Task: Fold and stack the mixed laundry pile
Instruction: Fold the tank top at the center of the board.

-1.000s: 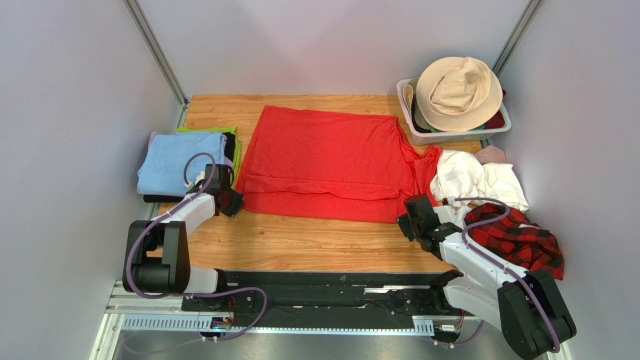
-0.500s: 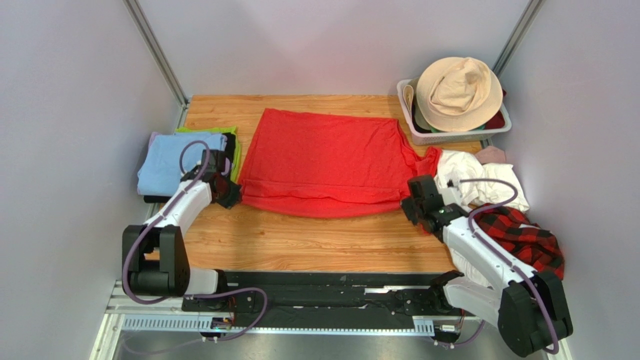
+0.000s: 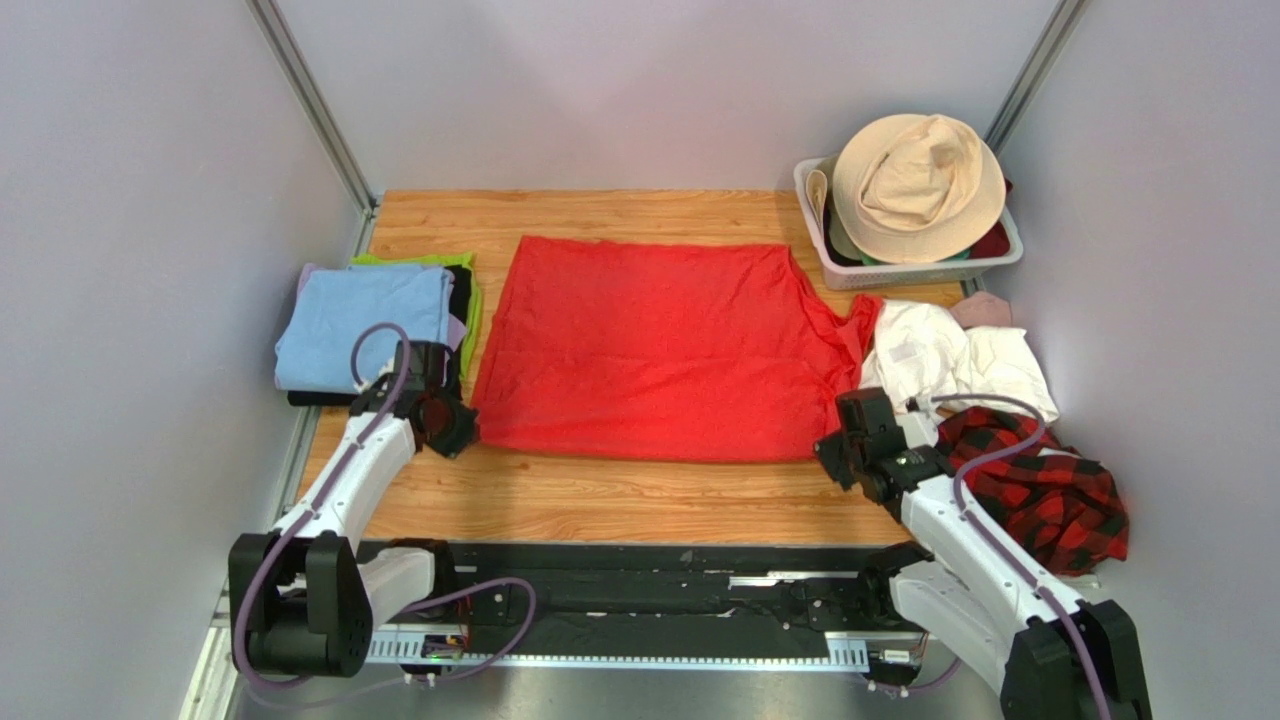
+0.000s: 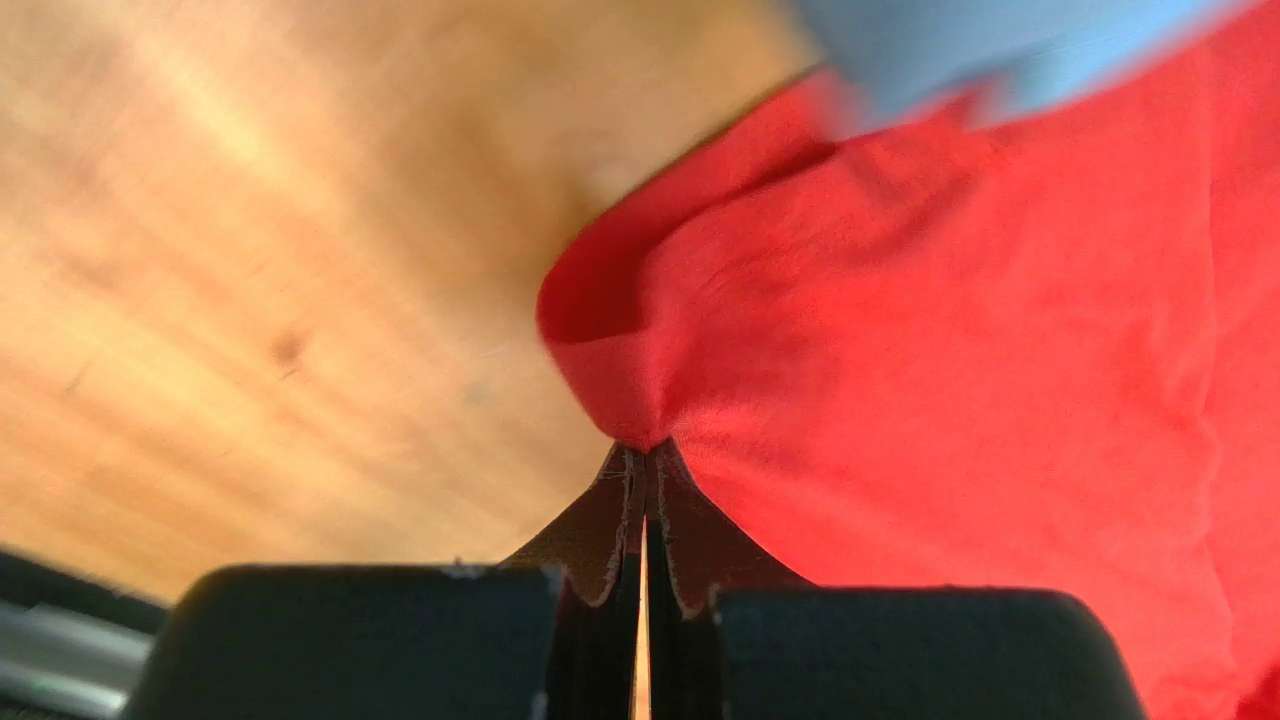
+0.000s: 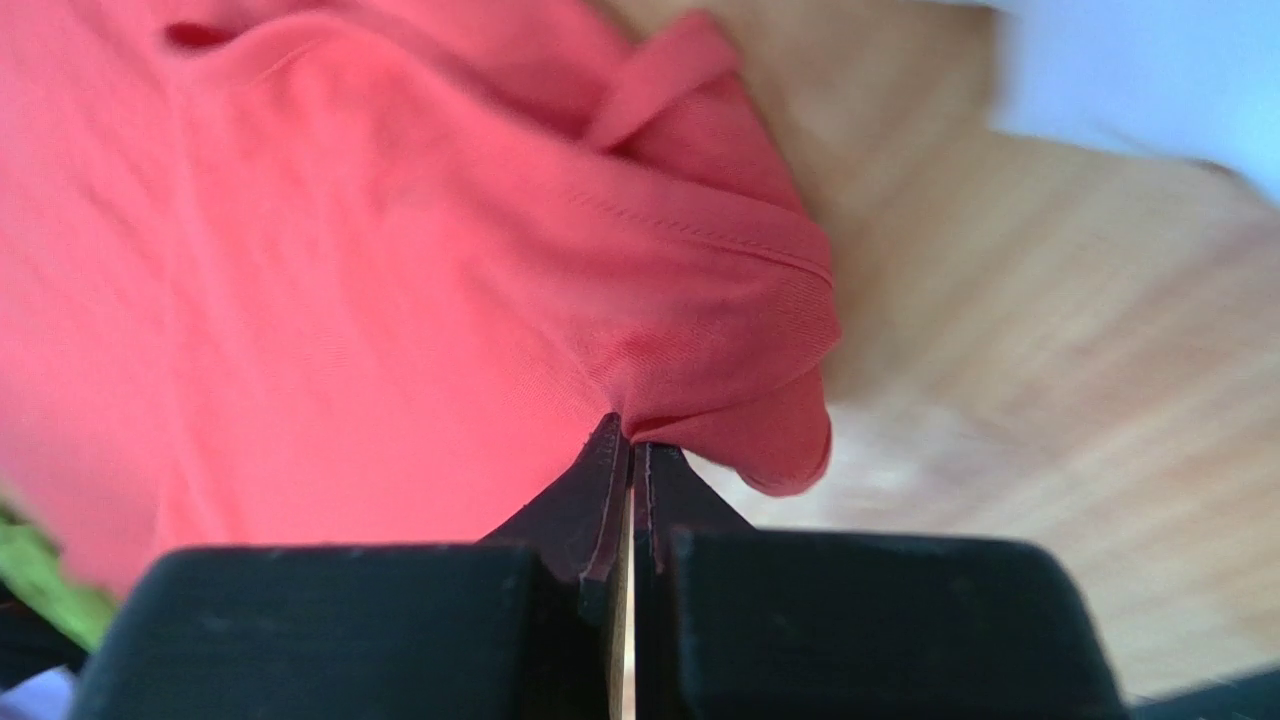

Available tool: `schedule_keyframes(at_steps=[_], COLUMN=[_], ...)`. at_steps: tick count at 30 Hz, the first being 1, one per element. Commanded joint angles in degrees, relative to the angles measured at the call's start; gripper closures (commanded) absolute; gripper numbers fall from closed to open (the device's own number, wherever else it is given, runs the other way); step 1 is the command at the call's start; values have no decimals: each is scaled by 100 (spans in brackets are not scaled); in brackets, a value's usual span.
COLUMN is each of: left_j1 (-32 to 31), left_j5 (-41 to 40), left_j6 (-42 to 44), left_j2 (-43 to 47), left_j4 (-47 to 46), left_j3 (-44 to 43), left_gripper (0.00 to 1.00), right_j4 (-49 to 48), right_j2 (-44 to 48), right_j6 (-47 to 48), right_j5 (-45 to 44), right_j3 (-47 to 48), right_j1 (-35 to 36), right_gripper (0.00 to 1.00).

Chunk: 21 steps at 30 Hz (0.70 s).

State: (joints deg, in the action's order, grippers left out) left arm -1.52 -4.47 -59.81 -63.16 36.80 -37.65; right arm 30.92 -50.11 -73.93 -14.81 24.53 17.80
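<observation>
The red tank top's shoulder is tucked under at the shirt's near corner. Next, I open my right gripper, take the shoulder's folded edge [image 5: 787, 450] and pull it out before folding.
The bright red tank top [image 3: 654, 348] lies spread flat across the middle of the wooden table. My left gripper [image 3: 446, 429] is shut on its near left corner, pinching red cloth [image 4: 646, 413]. My right gripper [image 3: 836, 455] is shut on its near right corner [image 5: 706, 390]. The other pile garments lie at the right: white cloths [image 3: 947, 357], the red-and-black plaid shirt [image 3: 1044, 488] and a small pink piece [image 3: 984, 309].
A folded stack topped by a light blue cloth [image 3: 361, 323], with green and black under it, sits at the left edge. A white slatted basket [image 3: 857, 270] with a beige bucket hat [image 3: 917, 183] stands at the back right. Grey walls close in on both sides.
Both grippers have pulled the near edge of the red tank top toward the table's front edge. The fold along the tank top's front has flattened out, and the tank top now lies smooth.
</observation>
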Motion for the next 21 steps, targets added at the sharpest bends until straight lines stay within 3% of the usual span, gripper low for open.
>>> schedule_keyframes(at_steps=[1,7,11,14,16,17,18,21], left_j1=[2,2,2,2,2,2,2,2], left_j5=[-159,-115,-203,-282,-326,-318,-352,-501], left_j6=[13,-13,22,-65,-223,-250,-320,-312], left_j2=[321,93,58,277,505,567,672,865], left_j4=[73,3,161,293,441,495,565,925], left_j3=[441,566,592,750,846,873,882,795], left_gripper=[100,100,100,100,98,81,75,61], right_j4=[274,345,459,547,695,792,1011,1293], right_j2=[361,142,133,308,422,440,475,607], right_j6=[-78,107,133,98,63,46,37,229], right_j5=[66,241,259,207,128,84,-21,-258], right_j3=[-238,-256,-274,-326,-309,-292,-204,6], right_j1=[-40,-31,-23,-31,-31,-31,-23,-31], right_gripper=[100,99,83,82,68,64,57,51])
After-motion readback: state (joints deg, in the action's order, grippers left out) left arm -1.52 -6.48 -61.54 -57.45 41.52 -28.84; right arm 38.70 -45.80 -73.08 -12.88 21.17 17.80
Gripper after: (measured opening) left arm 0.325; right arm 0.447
